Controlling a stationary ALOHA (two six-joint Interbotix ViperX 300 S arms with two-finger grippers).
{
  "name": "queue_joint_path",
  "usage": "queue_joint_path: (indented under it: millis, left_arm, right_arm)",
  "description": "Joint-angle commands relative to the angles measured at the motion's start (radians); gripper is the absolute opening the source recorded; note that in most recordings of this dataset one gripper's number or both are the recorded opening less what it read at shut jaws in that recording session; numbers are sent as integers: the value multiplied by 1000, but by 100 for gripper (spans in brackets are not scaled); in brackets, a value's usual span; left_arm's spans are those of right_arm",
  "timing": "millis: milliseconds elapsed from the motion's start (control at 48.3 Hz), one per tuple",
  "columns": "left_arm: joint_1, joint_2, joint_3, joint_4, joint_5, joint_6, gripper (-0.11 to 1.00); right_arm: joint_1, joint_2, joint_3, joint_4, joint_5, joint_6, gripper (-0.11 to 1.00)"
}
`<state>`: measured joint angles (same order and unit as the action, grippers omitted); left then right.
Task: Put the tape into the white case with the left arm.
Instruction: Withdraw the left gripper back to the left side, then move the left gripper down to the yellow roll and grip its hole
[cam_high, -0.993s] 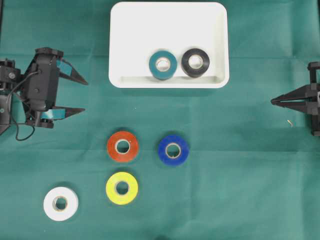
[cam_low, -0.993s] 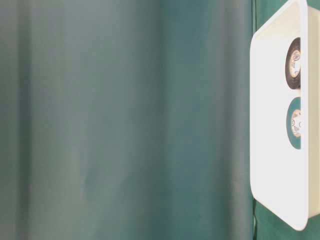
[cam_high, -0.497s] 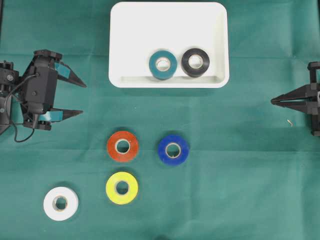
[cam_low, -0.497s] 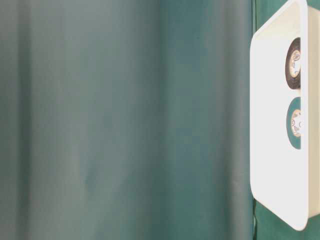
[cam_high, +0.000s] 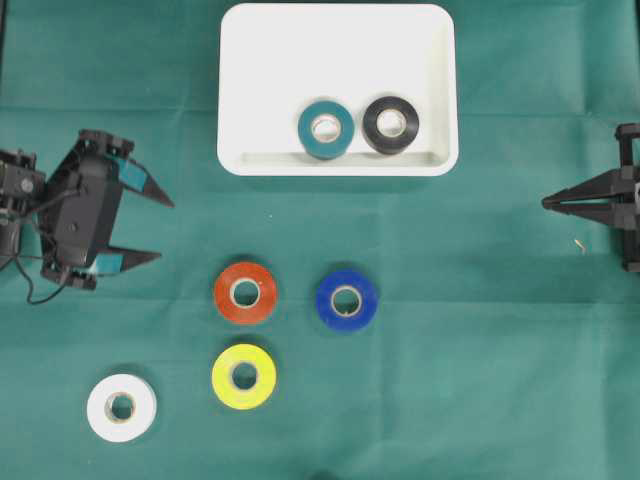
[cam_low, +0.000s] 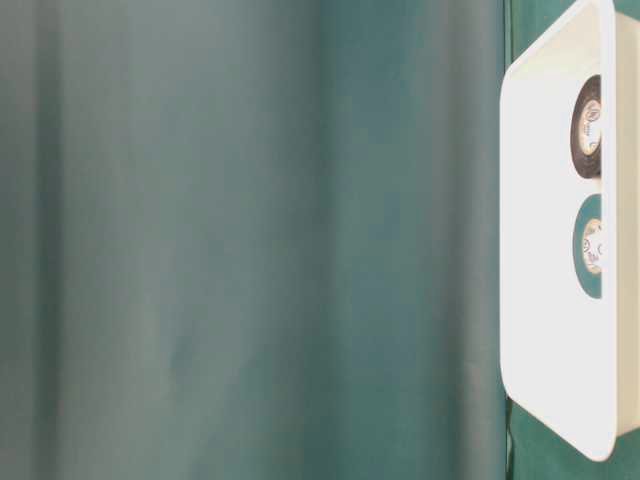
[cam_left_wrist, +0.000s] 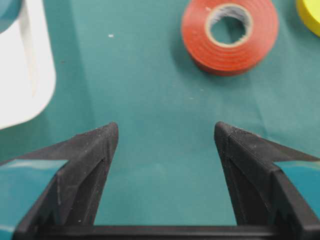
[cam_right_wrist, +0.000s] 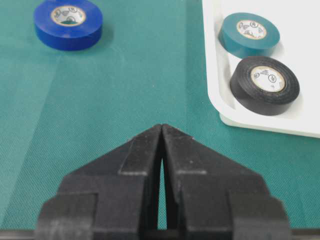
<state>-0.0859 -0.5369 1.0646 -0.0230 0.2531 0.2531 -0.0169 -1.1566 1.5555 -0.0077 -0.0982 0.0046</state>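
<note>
My left gripper should next move to the yellow roll and close on the yellow roll's side (cam_high: 248, 354) (cam_left_wrist: 310, 14) facing the red roll.
Several tape rolls lie flat on the green cloth: red (cam_high: 245, 292), blue (cam_high: 346, 299), yellow (cam_high: 243, 376) and white (cam_high: 121, 407). The white case (cam_high: 260, 60) stands at the back with a teal roll (cam_high: 325, 129) and a black roll (cam_high: 390, 124) inside. My left gripper (cam_high: 164, 229) is open and empty at the left, its teal-banded fingers pointing right, left of and slightly behind the red roll. In the left wrist view the red roll (cam_left_wrist: 229, 35) lies ahead and to the right of the open left gripper (cam_left_wrist: 165, 127). My right gripper (cam_high: 545, 203) is shut and empty at the far right.
The right wrist view shows the blue roll (cam_right_wrist: 68, 20) far ahead on the left and the case's corner (cam_right_wrist: 300, 120) on the right. A yellow roll's edge (cam_left_wrist: 310, 15) and the case's corner (cam_left_wrist: 25, 75) border the left wrist view. Green cloth covers the table.
My left gripper has moved toward the front of the table, nearer the red roll's row, staying open. The right arm and all rolls have not moved.
</note>
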Motion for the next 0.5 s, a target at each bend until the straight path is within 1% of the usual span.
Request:
queue_joint_path:
  millis: [0,476]
  left_arm:
    - [-17,0,-18,-3,-6,0,77]
    - [-28,2,-17,-3,-6,0,77]
  right_arm:
    - [-2,6,-12,-2,-11,0,-9]
    - [-2,6,-12,-2,-9,0,-9]
